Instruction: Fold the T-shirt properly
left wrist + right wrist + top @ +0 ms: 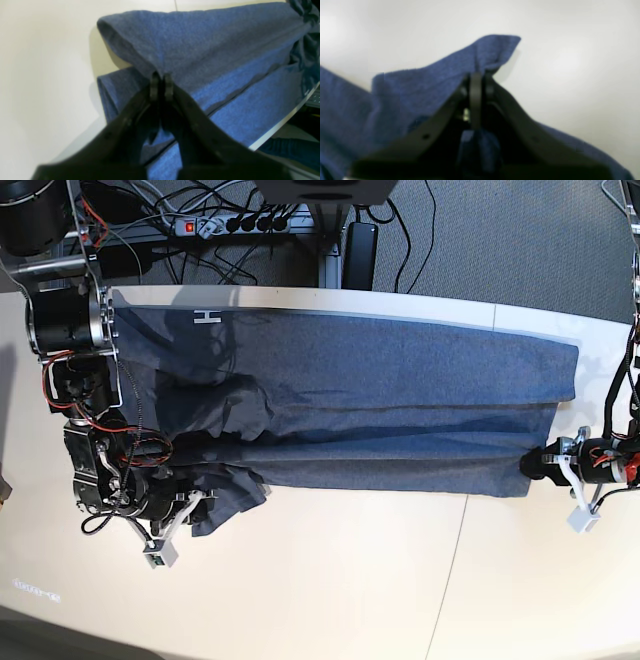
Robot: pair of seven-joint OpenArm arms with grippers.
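I need to release the T-shirt's lifted corner with my right gripper farther back, against the rumpled cloth at the bunched end (142,426).
The slate-blue T-shirt (380,410) lies stretched lengthwise across the white table, folded into long bands. At its right end in the base view, my left gripper (533,463) pinches the near corner. The left wrist view shows this gripper (161,82) shut on a raised fold of the T-shirt (200,50), lifted a little off the layer below. At the bunched left end, my right gripper (222,513) holds the cloth. In the right wrist view this gripper (480,80) is shut on a lifted corner of the T-shirt (420,87).
The white table (350,580) stretches toward the camera in front of the shirt, with a seam (455,570) running across it. The shirt's far side lies just short of the table's back edge (440,305). A power strip (240,222) and cables lie on the floor behind.
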